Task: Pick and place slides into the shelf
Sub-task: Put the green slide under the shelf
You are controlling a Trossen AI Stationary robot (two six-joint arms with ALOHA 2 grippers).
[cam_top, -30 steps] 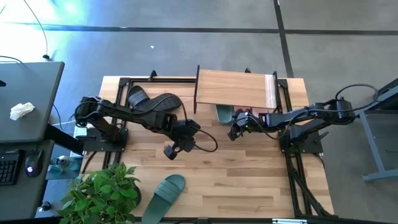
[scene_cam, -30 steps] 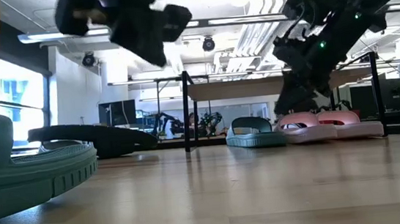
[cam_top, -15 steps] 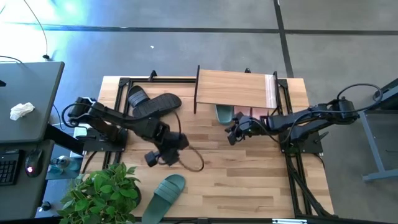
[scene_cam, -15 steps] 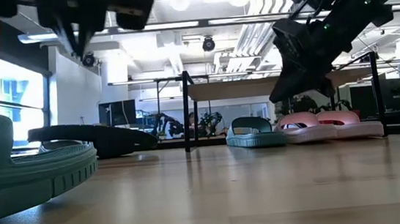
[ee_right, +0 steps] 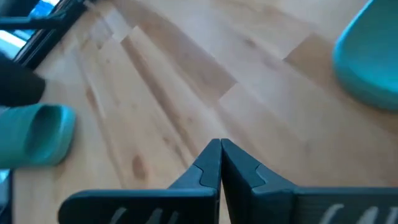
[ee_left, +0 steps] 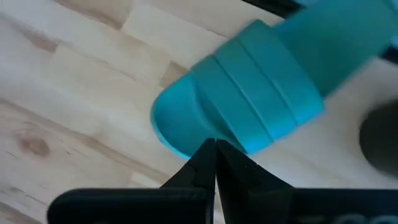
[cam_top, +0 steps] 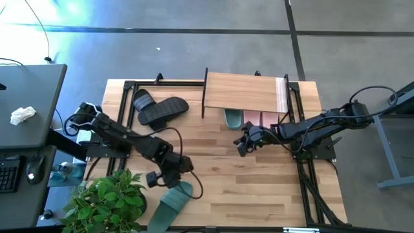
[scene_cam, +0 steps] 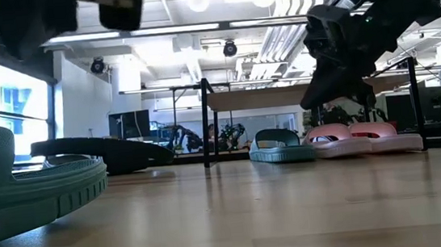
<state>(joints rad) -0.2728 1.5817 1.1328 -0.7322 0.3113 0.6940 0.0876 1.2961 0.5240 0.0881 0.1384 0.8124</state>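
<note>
My left gripper is closed above the rounded end of the front green slide, short of the strap, so next I open it and pinch the strap's edge (ee_left: 225, 122).
One dark green slide (cam_top: 171, 200) lies at the table's near edge, sole down; it fills the left wrist view (ee_left: 249, 87) and looms at the left of the low view (scene_cam: 24, 191). My left gripper (cam_top: 169, 176) hangs shut just above its rounded end (ee_left: 215, 149), with nothing between the fingers. My right gripper (cam_top: 240, 147) is shut too (ee_right: 220, 149) and hangs in the air in front of the shelf (cam_top: 244, 92). Under the shelf stand a second green slide (scene_cam: 281, 146) and the pink pair (scene_cam: 360, 138). The black pair (cam_top: 158, 109) lies at the far left.
A potted plant (cam_top: 107, 200) stands at the near left corner, close to the front green slide. Black frame rails (cam_top: 304, 175) run along both table sides. The bare wooden tabletop (cam_top: 259, 188) stretches between the two arms. A dark desk (cam_top: 26, 110) stands left of the table.
My left gripper has swung from the table's middle toward the near left, sinking a little and rolling, until it hangs over the front green slide. My right gripper has drawn slightly away from the shelf toward the near edge and rolled. Both stayed shut; no slide has moved.
</note>
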